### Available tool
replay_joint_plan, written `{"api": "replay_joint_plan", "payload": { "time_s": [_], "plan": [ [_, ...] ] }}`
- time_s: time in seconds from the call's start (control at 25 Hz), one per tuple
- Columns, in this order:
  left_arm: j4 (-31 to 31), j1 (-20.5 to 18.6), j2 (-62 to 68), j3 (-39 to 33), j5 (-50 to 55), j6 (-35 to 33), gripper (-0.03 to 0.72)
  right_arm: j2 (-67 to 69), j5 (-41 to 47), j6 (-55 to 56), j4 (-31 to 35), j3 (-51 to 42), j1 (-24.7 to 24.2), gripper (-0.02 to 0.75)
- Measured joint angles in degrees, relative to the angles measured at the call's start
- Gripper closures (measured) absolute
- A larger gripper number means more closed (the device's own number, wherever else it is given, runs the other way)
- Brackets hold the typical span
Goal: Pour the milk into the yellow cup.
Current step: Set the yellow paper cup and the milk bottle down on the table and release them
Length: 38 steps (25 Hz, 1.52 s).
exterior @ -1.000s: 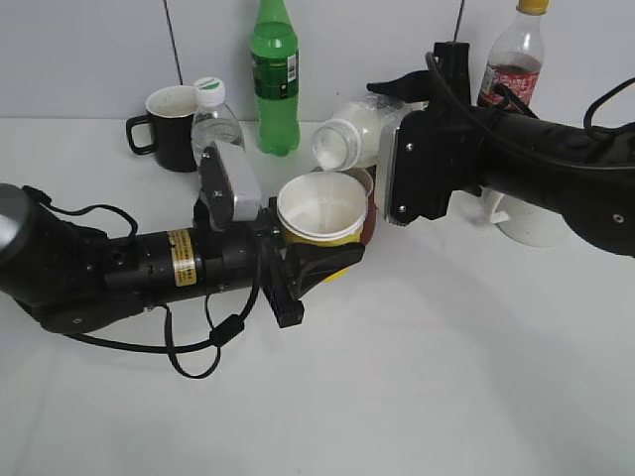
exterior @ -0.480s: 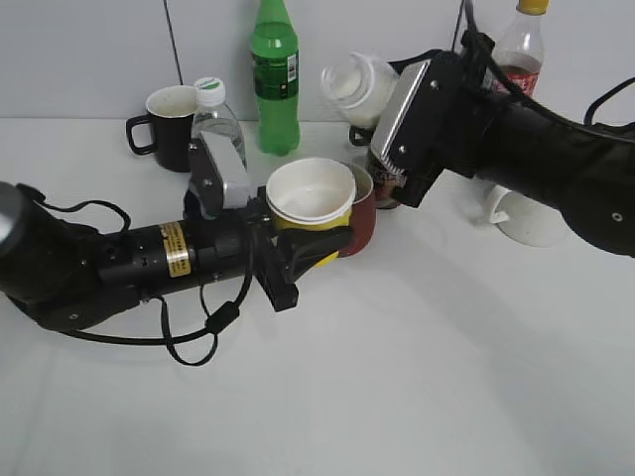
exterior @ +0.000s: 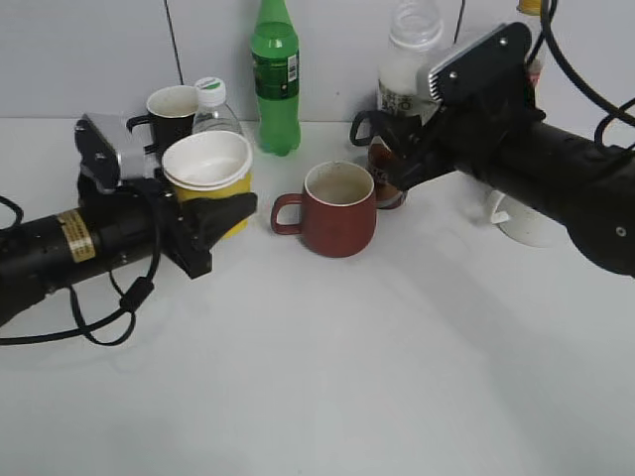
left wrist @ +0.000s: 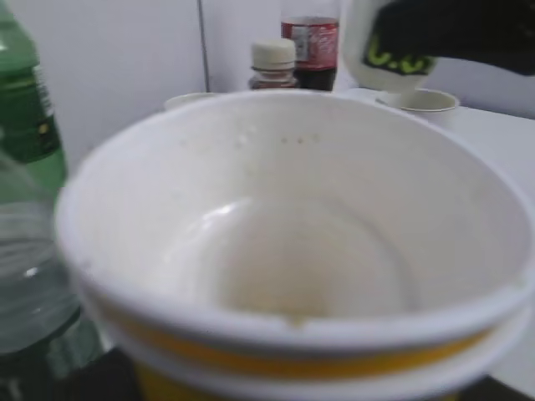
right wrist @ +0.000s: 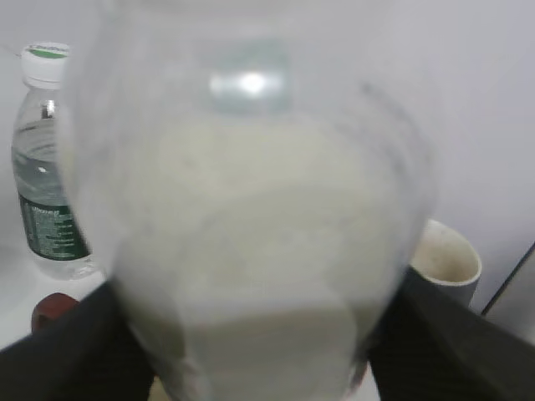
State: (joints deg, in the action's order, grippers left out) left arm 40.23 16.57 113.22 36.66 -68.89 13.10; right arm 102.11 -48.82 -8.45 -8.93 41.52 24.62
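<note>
The robot's left gripper will release the yellow cup on the table (exterior: 206, 260), close in front of the water bottle. The cup is now held upright over the table.
My left gripper (exterior: 213, 220) is shut on the yellow cup (exterior: 208, 171), holding it upright at the left of the table. The cup's white inside (left wrist: 301, 251) fills the left wrist view, and some whitish liquid lies at its bottom. My right gripper (exterior: 402, 124) is shut on the milk bottle (exterior: 405, 69), which stands upright at the back right, above the brown bottle. The bottle (right wrist: 259, 242) fills the right wrist view, with white milk in its lower part. The two are far apart.
A red-brown mug (exterior: 335, 210) stands between the arms. Along the back wall stand a black mug (exterior: 171, 124), a water bottle (exterior: 214, 107), a green bottle (exterior: 275, 77), a brown bottle (exterior: 385, 183) and a white mug (exterior: 531, 223).
The milk bottle swung from tilted over the cup to upright and moved back right. My left gripper carried the yellow cup away to the left, uncovering the red-brown mug.
</note>
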Motion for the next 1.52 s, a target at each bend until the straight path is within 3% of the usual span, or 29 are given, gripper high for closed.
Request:
{"api": "replay_joint_plan", "payload": {
  "time_s": [0.2,0.48,0.76,1.24,1.52],
  "plan": [
    [-0.6,-4.4,-0.5,-3.2,0.8,0.0,0.351,0.0,-3.5,7.2,0.6,-6.6,-2.9,0.253],
    [-5.6,-5.1,1.3,-3.6,3.3,-2.4,0.351,1.4,-4.2,8.9,2.0,-11.2,-5.2,0.253],
    [-9.7,-5.1,7.2,-3.6,0.3,-5.6,0.351,9.9,-11.2,9.1,2.6,-11.2,-5.3,0.253],
    [-7.8,-5.1,14.5,5.8,0.1,-6.9,0.352,16.7,-13.9,9.6,2.6,-9.8,-5.3,0.253],
    [-6.0,-5.1,16.9,7.3,0.3,-4.8,0.352,16.7,-14.4,9.6,2.6,-9.8,-5.3,0.255]
  ]
}}
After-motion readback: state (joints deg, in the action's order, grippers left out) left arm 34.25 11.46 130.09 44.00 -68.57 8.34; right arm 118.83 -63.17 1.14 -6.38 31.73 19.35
